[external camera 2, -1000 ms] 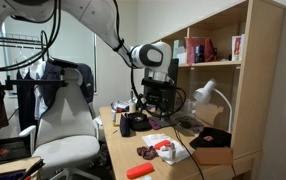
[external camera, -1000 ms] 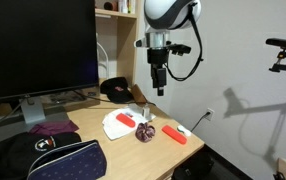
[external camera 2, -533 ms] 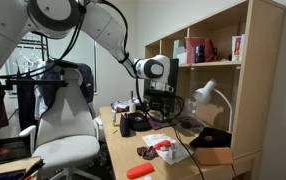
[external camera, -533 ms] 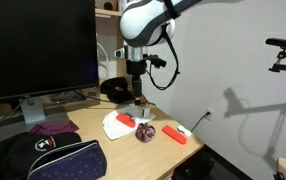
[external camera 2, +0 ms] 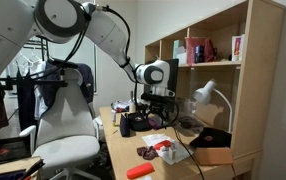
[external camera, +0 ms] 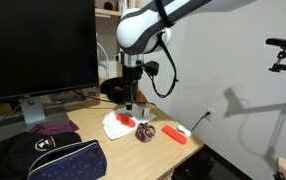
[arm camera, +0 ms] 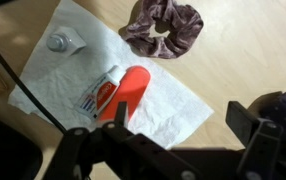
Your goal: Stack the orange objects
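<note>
My gripper is going to close on the orange block's far end [external camera: 121, 116] [arm camera: 113, 117] from the purple scrunchie, taking the block that lies on the white napkin beside the tube.
One orange block [external camera: 126, 120] lies on a white napkin [external camera: 113, 127] on the desk. It also shows in the wrist view [arm camera: 131, 90], beside a small white tube [arm camera: 96, 98], and in an exterior view [external camera 2: 165, 148]. A second orange block [external camera: 176, 134] lies apart near the desk's edge and shows in both exterior views [external camera 2: 140, 171]. A dark purple scrunchie [external camera: 146, 131] lies between them and is in the wrist view too [arm camera: 163, 27]. My gripper [external camera: 129, 104] hangs open and empty a little above the napkin's block. Its jaws stand wide apart in the wrist view [arm camera: 173, 140].
A large monitor [external camera: 38, 45] stands at the back, with a black cap and a maroon cloth [external camera: 53, 128] in front of it. A black object [external camera: 115, 88] lies behind the napkin. A desk lamp [external camera 2: 205, 95], a shelf and an office chair [external camera 2: 63, 120] surround the desk.
The arm has swung across from over the scrunchie and lowered, so the gripper now hangs over the napkin and its orange block. The objects have not moved.
</note>
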You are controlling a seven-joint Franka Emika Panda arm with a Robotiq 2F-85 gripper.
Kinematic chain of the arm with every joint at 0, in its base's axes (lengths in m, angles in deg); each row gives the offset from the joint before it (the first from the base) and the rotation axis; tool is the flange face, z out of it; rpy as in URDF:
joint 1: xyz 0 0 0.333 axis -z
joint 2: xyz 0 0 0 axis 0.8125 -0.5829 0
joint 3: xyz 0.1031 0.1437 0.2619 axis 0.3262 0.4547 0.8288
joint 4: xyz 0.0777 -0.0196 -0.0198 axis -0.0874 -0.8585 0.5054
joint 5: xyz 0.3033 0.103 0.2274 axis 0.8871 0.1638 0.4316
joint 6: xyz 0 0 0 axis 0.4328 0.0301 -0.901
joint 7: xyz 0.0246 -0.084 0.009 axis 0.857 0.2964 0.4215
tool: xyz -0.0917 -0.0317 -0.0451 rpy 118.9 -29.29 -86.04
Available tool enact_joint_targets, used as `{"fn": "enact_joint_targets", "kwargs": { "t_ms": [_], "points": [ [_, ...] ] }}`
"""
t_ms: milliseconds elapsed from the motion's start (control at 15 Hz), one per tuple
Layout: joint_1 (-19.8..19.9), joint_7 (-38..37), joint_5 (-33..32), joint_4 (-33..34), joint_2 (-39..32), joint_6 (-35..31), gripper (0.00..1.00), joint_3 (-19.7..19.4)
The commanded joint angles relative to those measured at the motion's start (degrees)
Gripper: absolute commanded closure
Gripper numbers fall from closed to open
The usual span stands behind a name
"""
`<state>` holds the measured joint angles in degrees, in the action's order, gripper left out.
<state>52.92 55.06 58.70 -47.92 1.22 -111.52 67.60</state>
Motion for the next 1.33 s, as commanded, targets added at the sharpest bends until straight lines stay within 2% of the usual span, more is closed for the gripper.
{"fn": "enact_joint_targets", "kwargs": {
  "t_ms": [0,200,467,933,1267],
  "points": [
    [-0.61,-10.76,-0.04,4.84,-6.10,-2.53,0.00,0.04],
    [-0.69,-16.65,0.05,7.47,-9.38,-3.44,0.00,-0.27],
    [-0.64,-21.00,-0.29,10.66,-12.22,-3.09,0.00,-0.97],
    [1.56,-18.68,0.84,16.26,-18.70,-2.52,0.00,0.33],
    [0.99,-17.38,-0.52,19.04,-20.49,-2.89,0.00,0.22]
  ]
}}
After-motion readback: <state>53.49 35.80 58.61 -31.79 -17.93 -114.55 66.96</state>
